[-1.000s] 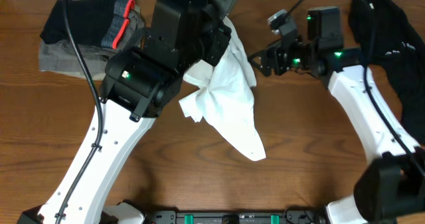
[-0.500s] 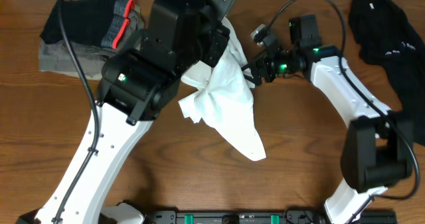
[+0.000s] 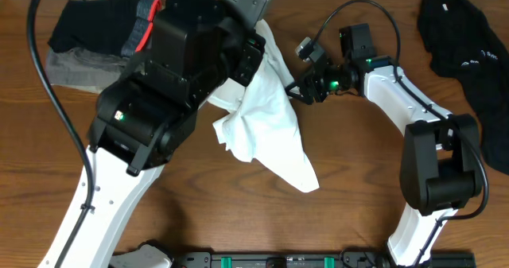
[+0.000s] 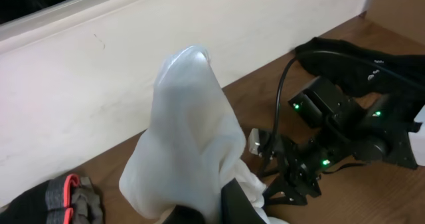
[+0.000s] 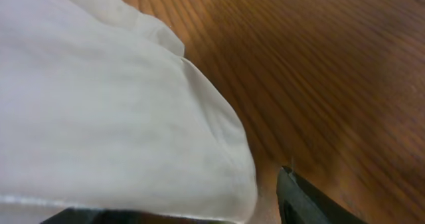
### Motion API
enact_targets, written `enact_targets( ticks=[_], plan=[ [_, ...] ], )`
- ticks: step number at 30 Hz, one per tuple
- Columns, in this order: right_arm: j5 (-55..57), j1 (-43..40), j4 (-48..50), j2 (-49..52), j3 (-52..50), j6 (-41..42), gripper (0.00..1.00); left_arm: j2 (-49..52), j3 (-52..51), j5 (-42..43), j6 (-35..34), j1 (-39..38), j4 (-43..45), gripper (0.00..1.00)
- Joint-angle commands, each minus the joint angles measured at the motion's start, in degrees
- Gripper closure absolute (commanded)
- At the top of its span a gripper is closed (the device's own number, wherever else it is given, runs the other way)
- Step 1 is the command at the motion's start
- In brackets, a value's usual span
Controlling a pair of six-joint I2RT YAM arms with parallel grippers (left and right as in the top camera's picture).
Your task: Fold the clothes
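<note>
The bunch of shirt, now lifted off the table, will be let go by my left gripper on the wooden table a short way point(image 3: 210, 109) beside the grey garment.
The clothes are a white T-shirt point(image 3: 270, 125), crumpled, its upper part lifted off the wooden table and its lower corner trailing toward the front. My left gripper point(image 4: 209, 207) is shut on a bunch of the shirt point(image 4: 186, 131), which stands up over the jaws. In the overhead view the big left arm point(image 3: 175, 77) hides those fingers. My right gripper point(image 3: 298, 85) sits at the shirt's right edge, low over the table. In the right wrist view the shirt's hem point(image 5: 133, 117) lies between the jaws of the right gripper point(image 5: 179, 204), and a gap still shows beside the right finger point(image 5: 305, 201).
A dark pile with a red stripe point(image 3: 111, 21) and a grey garment point(image 3: 71, 65) lie at the back left. A black garment point(image 3: 469, 37) lies at the back right. A white wall point(image 4: 99, 71) runs along the table's far edge.
My right gripper has moved left to the shirt's edge and its jaws have narrowed around the hem. The left arm has shifted slightly left, still holding the shirt.
</note>
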Motion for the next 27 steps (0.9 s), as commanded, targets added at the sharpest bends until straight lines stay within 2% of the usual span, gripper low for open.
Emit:
enact_targets(
  ticks=[1,7,11,14,19,23,27],
  plan=[
    [-2.2,0.6,0.2,0.3,0.0,-0.9,0.46,-1.0,0.5,-0.2,0.5,0.4,0.3,0.94],
    [-3.1,1.1,0.9,0.3,0.0,-0.9,0.69,-1.6,0.5,1.5,0.5,0.4,0.5,0.94],
    [-3.4,1.3,1.4,0.3,0.0,-0.8,0.97,-2.1,0.5,1.5,0.5,0.4,0.5,0.94],
    [-2.8,0.9,2.3,0.3,0.1,-0.5,0.99,-2.3,0.5,1.0,0.5,0.4,0.5,0.94],
    [7.5,-2.1,1.7,-0.8,2.6,3.3,0.99,-2.3,0.5,-3.2,0.5,0.5,0.3,0.94],
    [15.9,-5.8,-6.9,-4.0,9.3,3.3,0.99,-2.3,0.5,-8.4,0.5,0.5,-0.8,0.94],
    [21.2,-9.1,-15.6,-7.8,17.0,3.3,0.99,-2.3,0.5,-9.7,0.5,1.5,-1.5,0.94]
  ],
)
